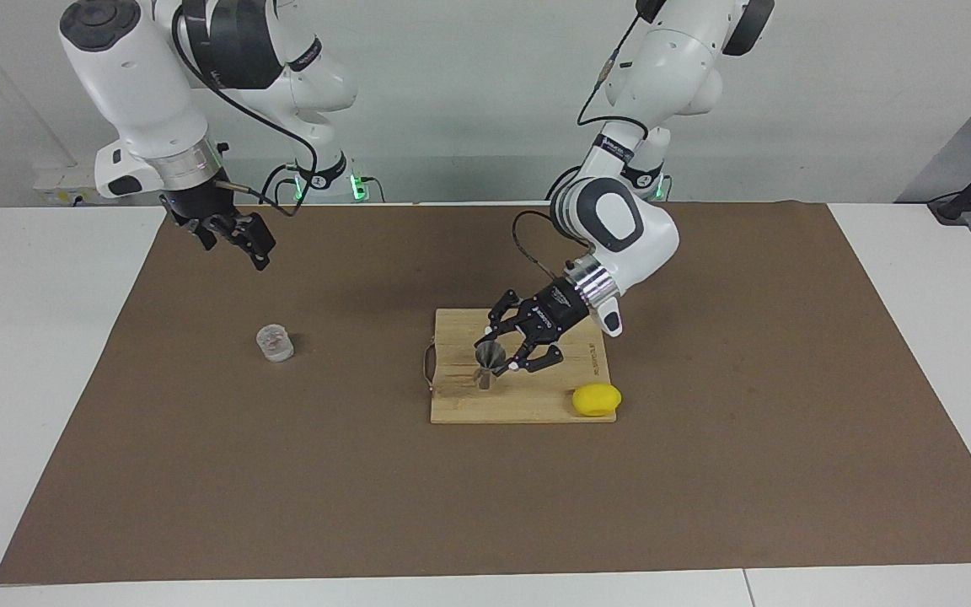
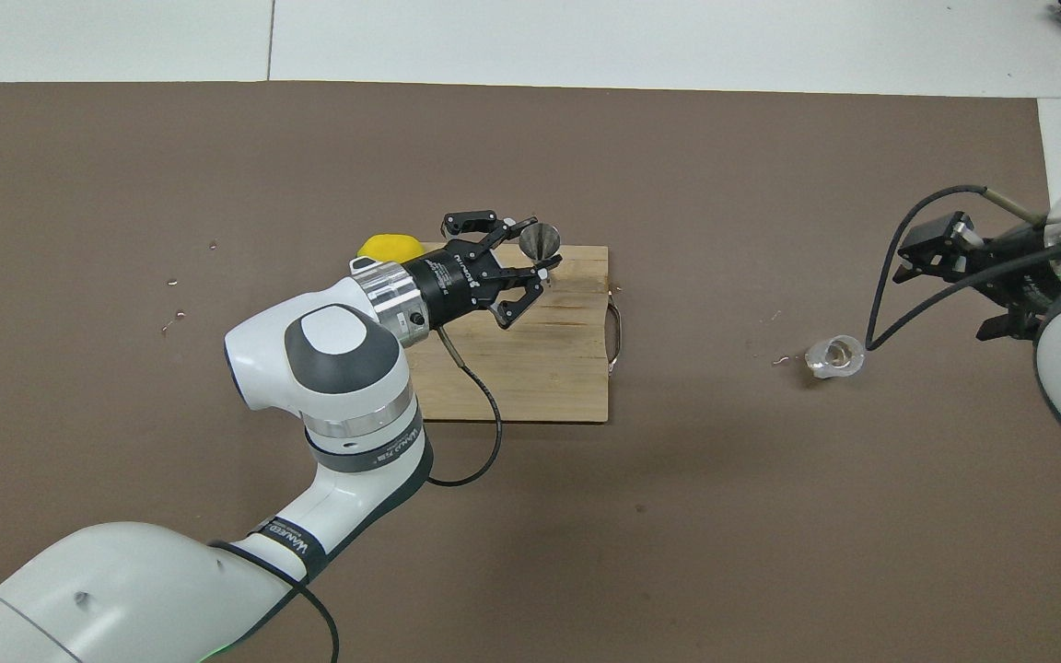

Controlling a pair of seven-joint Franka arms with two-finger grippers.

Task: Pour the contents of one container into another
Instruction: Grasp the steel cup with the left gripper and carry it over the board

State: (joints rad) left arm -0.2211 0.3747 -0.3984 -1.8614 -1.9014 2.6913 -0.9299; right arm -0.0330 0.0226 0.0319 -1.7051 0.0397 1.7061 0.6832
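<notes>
My left gripper needs to set the steel jigger down on the wooden cutting board (image 2: pixel 562 294) near the board's metal handle.
My left gripper (image 1: pixel 498 354) (image 2: pixel 530 247) is shut on the waist of the steel jigger (image 1: pixel 488 362) (image 2: pixel 540 241). It holds the jigger nearly upright, low over the wooden cutting board (image 1: pixel 469 406) (image 2: pixel 549 368), near the board's handle end. Whether the jigger's base touches the wood I cannot tell. The clear glass tumbler (image 1: pixel 274 343) (image 2: pixel 834 356) stands alone on the brown mat toward the right arm's end. My right gripper (image 1: pixel 237 240) (image 2: pixel 963 290) hangs open and empty in the air, apart from the tumbler.
A yellow lemon (image 1: pixel 596 399) (image 2: pixel 390 247) lies at the board's corner toward the left arm's end. The brown mat (image 1: pixel 705 472) covers most of the white table. A few small specks lie on the mat near the tumbler.
</notes>
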